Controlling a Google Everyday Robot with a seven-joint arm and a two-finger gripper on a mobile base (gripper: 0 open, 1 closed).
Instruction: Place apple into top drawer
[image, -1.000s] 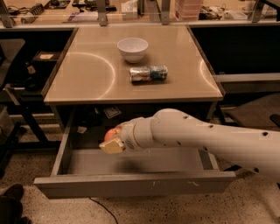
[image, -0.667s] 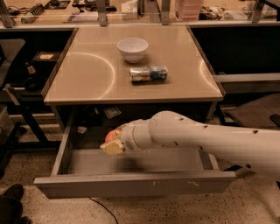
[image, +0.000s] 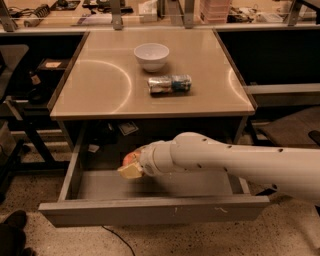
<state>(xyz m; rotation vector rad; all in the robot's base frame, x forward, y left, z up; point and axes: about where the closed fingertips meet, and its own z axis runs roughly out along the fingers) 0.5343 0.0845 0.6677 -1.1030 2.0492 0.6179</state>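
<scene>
Next, my gripper releases the apple on the top drawer's grey bottom (image: 136, 162), between the front panel and the beige table.
The top drawer (image: 150, 210) is pulled out below the beige table, grey and shallow with a flat front panel. My white arm reaches in from the right over the open drawer. My gripper (image: 131, 167) is shut on the apple (image: 130, 158), a red-orange round fruit of which only part shows above the pale fingers (image: 131, 172). The apple hangs just above the drawer floor, left of its middle.
On the beige table (image: 100, 85) are a white bowl (image: 151, 55) and a silver-and-blue can lying on its side (image: 170, 84). A dark table leg frame (image: 30, 135) is at the left. Cluttered benches run along the back.
The arm and the apple have barely moved; the gripper sits perhaps slightly lower in the drawer.
</scene>
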